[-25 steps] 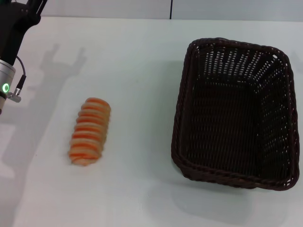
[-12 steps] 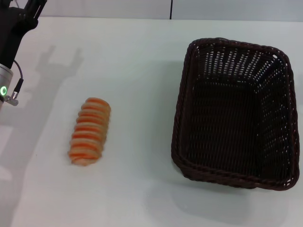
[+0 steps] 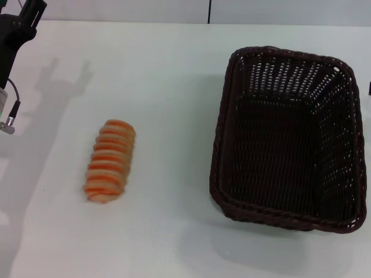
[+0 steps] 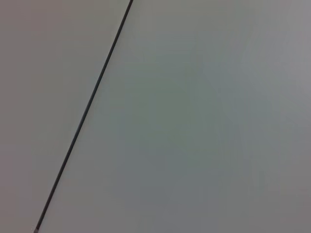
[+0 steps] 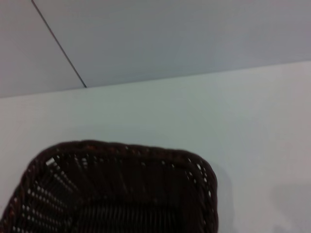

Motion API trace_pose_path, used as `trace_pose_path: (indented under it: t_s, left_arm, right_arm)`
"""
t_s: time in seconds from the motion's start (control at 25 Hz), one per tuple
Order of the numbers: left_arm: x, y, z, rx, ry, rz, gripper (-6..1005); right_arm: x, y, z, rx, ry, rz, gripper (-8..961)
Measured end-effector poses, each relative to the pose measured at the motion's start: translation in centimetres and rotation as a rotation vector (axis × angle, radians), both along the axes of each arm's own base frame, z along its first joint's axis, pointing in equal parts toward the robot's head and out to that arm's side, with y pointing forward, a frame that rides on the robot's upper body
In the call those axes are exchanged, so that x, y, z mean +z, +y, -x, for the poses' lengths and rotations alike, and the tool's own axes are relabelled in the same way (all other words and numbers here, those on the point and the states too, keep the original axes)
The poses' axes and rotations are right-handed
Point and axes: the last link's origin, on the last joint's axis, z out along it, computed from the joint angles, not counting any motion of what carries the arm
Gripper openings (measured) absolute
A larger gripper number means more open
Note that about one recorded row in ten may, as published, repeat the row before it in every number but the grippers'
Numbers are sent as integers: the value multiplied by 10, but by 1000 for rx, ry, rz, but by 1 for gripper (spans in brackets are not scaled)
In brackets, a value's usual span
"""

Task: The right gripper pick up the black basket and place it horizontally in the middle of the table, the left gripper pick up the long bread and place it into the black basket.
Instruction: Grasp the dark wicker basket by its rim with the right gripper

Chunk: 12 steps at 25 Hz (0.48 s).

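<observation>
Next, I grip the middle of the long rim [image 3: 359, 132] of the black basket with my right gripper, away from the long bread.
The black basket [image 3: 219, 145] stands on the right part of the white table [image 3: 168, 81], its long side running away from me, and it is empty. Its braided rim also shows in the right wrist view [image 5: 126, 149]. The long bread [image 3: 109, 161], striped orange and cream, lies on the table left of the basket, well apart from it. My left gripper [image 3: 26, 14] is high at the far left corner, far from the bread. A dark sliver at the right edge, beside the basket, is all I see of my right gripper [image 3: 369, 88].
A grey wall with a dark vertical seam [image 3: 208, 11] runs behind the table's far edge. The left wrist view shows only this wall and seam [image 4: 87, 109]. The left arm's cable and plug [image 3: 8, 119] hang at the left edge.
My left arm has drawn back toward the left edge; its green ring has left the view. A dark sliver has appeared at the right edge. Bread and basket have not moved.
</observation>
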Motion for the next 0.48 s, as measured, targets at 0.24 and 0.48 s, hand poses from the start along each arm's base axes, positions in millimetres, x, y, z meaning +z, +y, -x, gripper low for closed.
trace_pose_path:
  t_s: [0.24, 0.48]
  left_arm:
    - [0, -1, 1, 4, 0, -1, 836]
    - [-1, -1, 3, 10, 4, 5, 836]
  right_arm:
    - [-6, -3, -12, -46, 8, 34, 617]
    - [-18, -5, -14, -55, 13, 88, 618]
